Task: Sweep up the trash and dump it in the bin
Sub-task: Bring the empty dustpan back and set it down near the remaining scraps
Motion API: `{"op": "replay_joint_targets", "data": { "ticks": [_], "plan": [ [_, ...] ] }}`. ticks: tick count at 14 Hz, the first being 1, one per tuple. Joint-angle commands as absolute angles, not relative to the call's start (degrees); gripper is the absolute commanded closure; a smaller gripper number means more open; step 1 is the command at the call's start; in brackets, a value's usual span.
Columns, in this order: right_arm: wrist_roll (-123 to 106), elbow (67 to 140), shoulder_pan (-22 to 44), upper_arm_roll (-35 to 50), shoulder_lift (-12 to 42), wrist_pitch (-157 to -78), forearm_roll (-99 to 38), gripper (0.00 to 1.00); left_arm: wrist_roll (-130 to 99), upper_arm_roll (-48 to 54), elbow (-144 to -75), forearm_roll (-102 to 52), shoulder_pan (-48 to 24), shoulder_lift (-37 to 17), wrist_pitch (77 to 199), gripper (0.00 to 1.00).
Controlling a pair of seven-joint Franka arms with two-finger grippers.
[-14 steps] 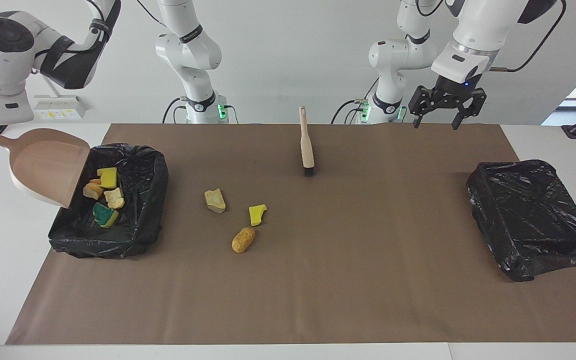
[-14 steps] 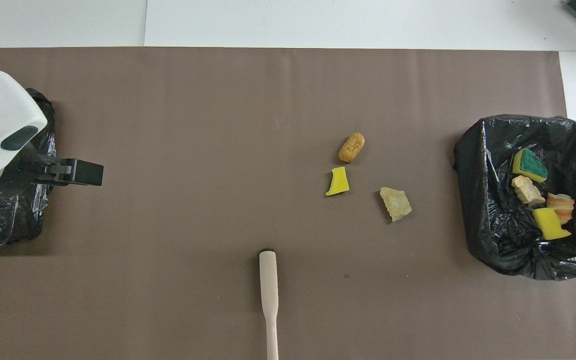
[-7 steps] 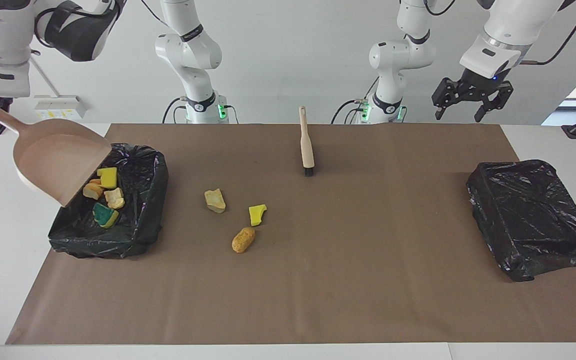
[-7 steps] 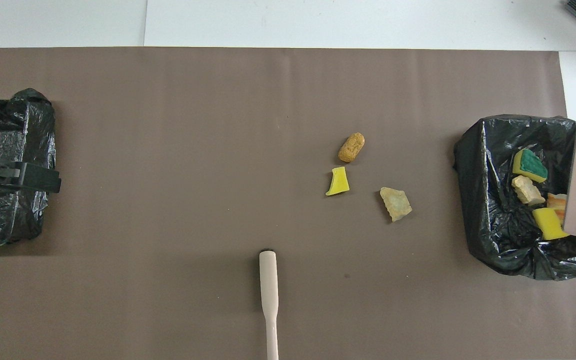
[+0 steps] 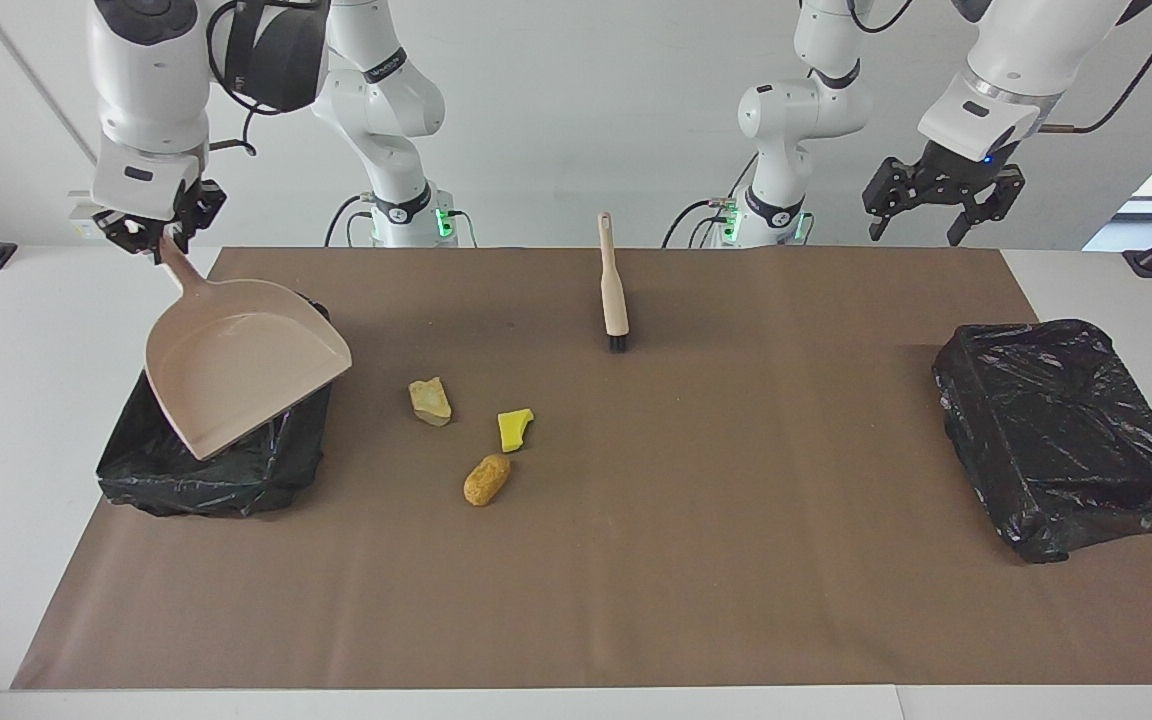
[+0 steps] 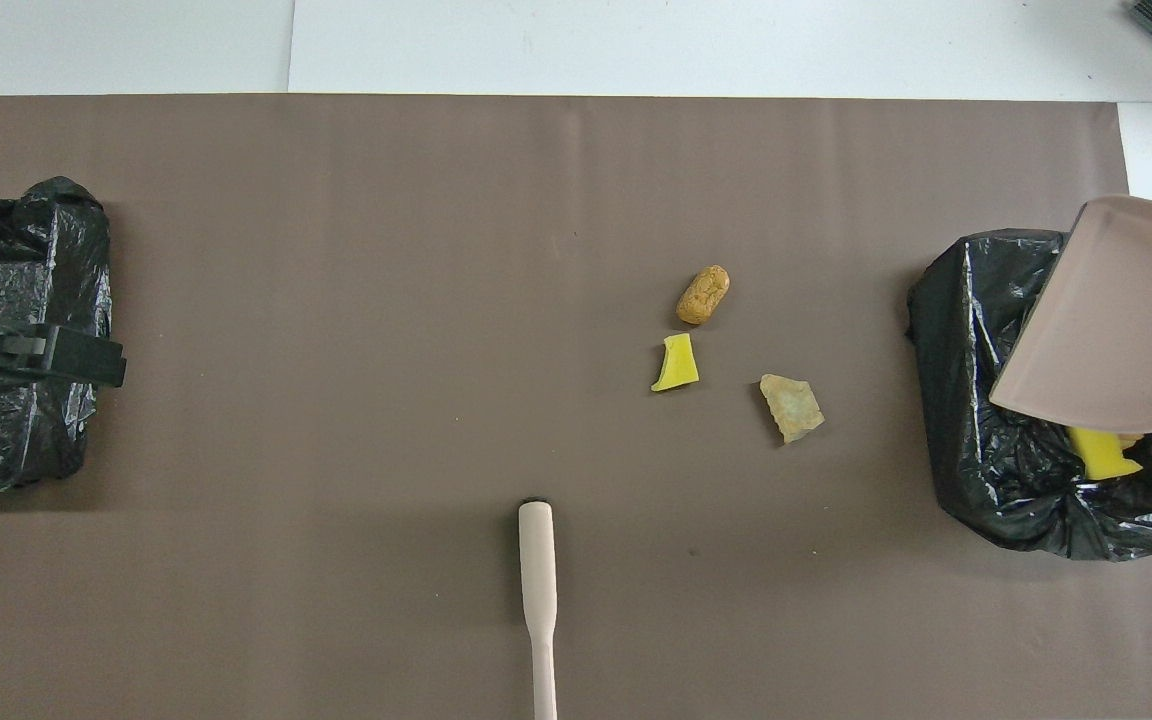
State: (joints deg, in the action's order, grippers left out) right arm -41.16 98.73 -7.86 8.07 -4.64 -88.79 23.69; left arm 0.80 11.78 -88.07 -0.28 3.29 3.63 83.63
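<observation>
Next, I release the dustpan from my right gripper on the bare mat straight (image 6: 514, 278) beyond the brush, level with the bread piece.
Three pieces of trash lie on the brown mat: a tan chunk (image 5: 430, 401) (image 6: 791, 407), a yellow sponge bit (image 5: 514, 429) (image 6: 676, 363) and an orange-brown bread piece (image 5: 487, 480) (image 6: 703, 294). My right gripper (image 5: 158, 238) is shut on the handle of the pale pink dustpan (image 5: 241, 375) (image 6: 1106, 320), which hangs tilted over the black-lined bin (image 5: 206, 480) (image 6: 976, 330) at the right arm's end. The pan hides most of the bin's inside; one yellow sponge (image 6: 1101, 452) shows under its edge. My left gripper (image 5: 918, 232) (image 6: 86, 358) hangs open, raised at the left arm's end.
The beige-handled brush (image 5: 614, 290) (image 6: 538, 590) lies on the mat near the robots, bristles pointing away from them. A second black-lined bin (image 5: 1066, 430) (image 6: 26, 250) stands at the left arm's end, partly under the left gripper in the overhead view.
The right gripper swung the dustpan from beside the bin to over it, covering most of the scraps inside. The left gripper rose and shifted toward its end of the table, then held still.
</observation>
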Motion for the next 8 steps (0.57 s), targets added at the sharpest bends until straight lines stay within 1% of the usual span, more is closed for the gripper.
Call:
{"op": "replay_joint_targets", "data": {
  "ticks": [1, 2, 3, 6, 8],
  "plan": [
    [-25.5, 98.8, -2.7, 8.3, -4.8, -87.4, 18.6, 1.00, 1.8, 10.9, -86.0, 0.5, 1.3, 2.5, 81.5, 0.00],
    [-18.4, 98.7, -0.5, 8.3, -4.3, -87.0, 16.5, 1.00, 2.8, 7.8, -86.0, 0.4, -1.3, 2.5, 81.3, 0.00],
    [-12.3, 98.6, 2.0, 8.3, -3.3, -87.1, 14.1, 1.00, 3.1, 5.6, -86.0, 0.3, -2.4, 2.5, 81.3, 0.00],
    [1.1, 98.3, 5.4, 8.3, 0.1, -89.9, 4.1, 1.00, 3.2, 4.3, -85.9, 0.2, -3.8, 2.5, 79.8, 0.00],
    [8.5, 98.1, 9.6, 8.3, 2.5, -90.7, 1.8, 1.00, 3.3, 3.6, -85.2, 0.2, -4.7, 2.4, 78.8, 0.00]
  ]
}}
